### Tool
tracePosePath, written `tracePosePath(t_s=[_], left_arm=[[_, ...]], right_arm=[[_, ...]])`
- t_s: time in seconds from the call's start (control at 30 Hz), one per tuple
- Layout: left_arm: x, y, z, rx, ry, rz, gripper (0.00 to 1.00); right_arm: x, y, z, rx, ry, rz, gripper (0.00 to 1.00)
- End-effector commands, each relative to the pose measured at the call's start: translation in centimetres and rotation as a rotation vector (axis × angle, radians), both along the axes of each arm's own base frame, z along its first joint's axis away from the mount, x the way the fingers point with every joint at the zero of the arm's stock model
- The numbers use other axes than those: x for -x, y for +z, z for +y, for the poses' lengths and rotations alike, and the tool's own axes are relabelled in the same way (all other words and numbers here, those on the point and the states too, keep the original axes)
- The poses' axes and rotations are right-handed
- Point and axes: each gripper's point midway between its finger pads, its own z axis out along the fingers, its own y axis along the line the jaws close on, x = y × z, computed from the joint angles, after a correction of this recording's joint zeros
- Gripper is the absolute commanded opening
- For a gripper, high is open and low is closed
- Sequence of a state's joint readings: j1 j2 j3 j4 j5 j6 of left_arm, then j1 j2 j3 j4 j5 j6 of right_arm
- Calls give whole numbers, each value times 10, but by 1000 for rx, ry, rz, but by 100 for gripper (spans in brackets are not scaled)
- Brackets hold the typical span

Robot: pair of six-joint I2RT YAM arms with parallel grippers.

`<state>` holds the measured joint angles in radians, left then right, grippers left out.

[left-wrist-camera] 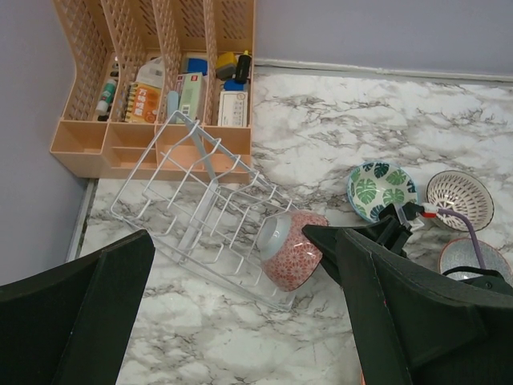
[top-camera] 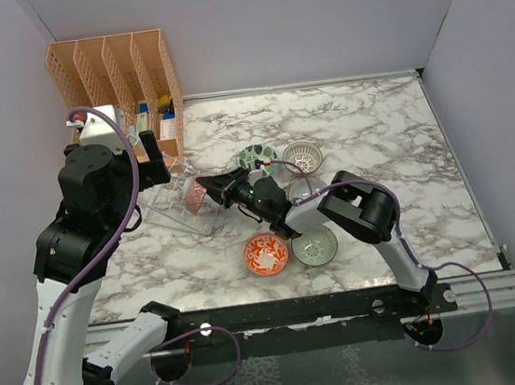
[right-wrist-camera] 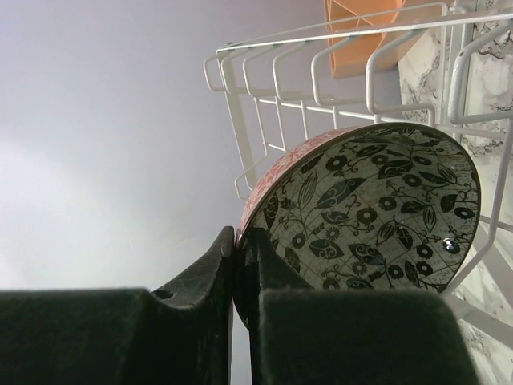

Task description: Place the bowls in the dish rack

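Note:
Next, I release the red-flowered bowl from my right gripper between the wires at the dish rack's end [top-camera: 197, 207] [right-wrist-camera: 367, 228], by the loose bowls.
My right gripper [top-camera: 208, 187] is shut on the rim of a bowl [top-camera: 196, 196] that is red-flowered outside and has black leaves inside [right-wrist-camera: 369, 208]. It holds the bowl on edge among the wires at the near right end of the white dish rack [top-camera: 173, 207]. The left wrist view shows that bowl [left-wrist-camera: 292, 249] in the rack [left-wrist-camera: 184, 208]. My left gripper [top-camera: 152, 158] is open and empty, above the rack. On the table to the right lie a green-white bowl [top-camera: 256, 158], a white lattice bowl [top-camera: 302, 157], a grey-blue bowl [top-camera: 302, 189], an orange-red bowl [top-camera: 266, 253] and a pale green bowl [top-camera: 314, 246].
The tall orange slotted organizer [top-camera: 115, 64] with stationery stands at the back left, right behind the rack. Grey walls close the left, back and right sides. The right forearm [top-camera: 353, 204] lies over the loose bowls.

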<state>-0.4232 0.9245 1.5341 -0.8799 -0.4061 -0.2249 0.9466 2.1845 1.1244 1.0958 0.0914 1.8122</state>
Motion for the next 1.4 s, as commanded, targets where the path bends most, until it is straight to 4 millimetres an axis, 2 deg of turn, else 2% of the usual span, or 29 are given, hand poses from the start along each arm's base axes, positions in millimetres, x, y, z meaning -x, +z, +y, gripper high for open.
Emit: tracePosePath(t_s=[0.0,0.23,0.37,0.57,0.67,0.83,0.97,1.1,1.23,1.37], left_arm=[[1,0,-5,9,-33,-17,99],[1,-4,-6,10,-35,-13,99],[1,-5,-7,15,-37,-12,99],[1,-8,-7,16,-39,-9,99],[0,-8,-8,17,-41,-8,99],[0,-8,-8,17,-40,-9,99],[0,-8,-7,17,-38,-10,99],[0,-8,-8,17,-40,-11,99],[-2,-9,-10,14,-45,-6,99],[-2,-10,-9,14,-41,-4,99]], right_arm=[[11,7,-3,-108,42,-28,5],[21,20,3,-174,123,-126,3],[22,24,-1,-187,123,-154,2],[21,13,0,-191,142,-112,2],[23,10,6,-138,164,-107,5],[23,6,9,-45,166,-63,16],[21,2,5,-36,131,41,10],[15,14,8,-14,107,25,8],[17,10,15,18,132,39,16],[20,3,14,47,138,60,29]])
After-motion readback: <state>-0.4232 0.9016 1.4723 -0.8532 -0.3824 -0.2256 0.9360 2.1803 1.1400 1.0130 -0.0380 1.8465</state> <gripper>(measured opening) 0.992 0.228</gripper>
